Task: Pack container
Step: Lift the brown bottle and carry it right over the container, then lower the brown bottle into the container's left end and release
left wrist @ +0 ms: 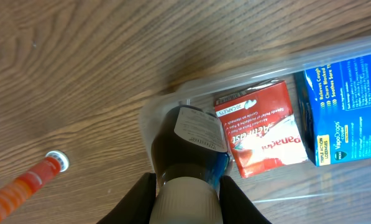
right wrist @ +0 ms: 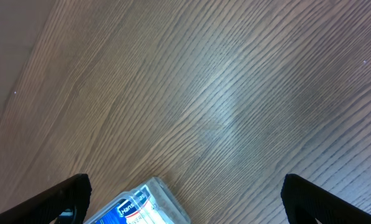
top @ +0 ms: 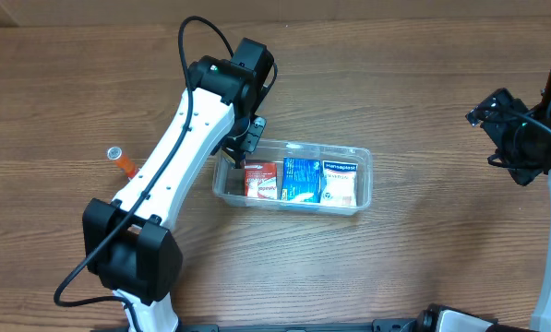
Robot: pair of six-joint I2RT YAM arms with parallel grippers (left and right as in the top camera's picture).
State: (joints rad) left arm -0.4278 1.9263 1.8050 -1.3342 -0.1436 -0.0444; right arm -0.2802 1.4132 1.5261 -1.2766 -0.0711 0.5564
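Next, I release the dark bottle from my left gripper in the clear container's left end (top: 228,174) (left wrist: 188,146) beside the red box.
The clear plastic container (top: 365,175) sits at the table's middle. It holds a red box (top: 261,181), a blue box (top: 302,179) and a white Hansaplast box (top: 341,183). My left gripper (top: 242,140) is at the container's left end, shut on a dark bottle (left wrist: 188,140) with a white cap, held over the container's left corner (left wrist: 149,118) beside the red box (left wrist: 263,127). My right gripper (top: 508,124) is open and empty at the far right, well away; the container's corner (right wrist: 145,202) shows between its fingers (right wrist: 185,199).
An orange tube (top: 122,160) with a white cap lies on the wood left of the left arm; it also shows in the left wrist view (left wrist: 27,180). Bare wooden table surrounds the container.
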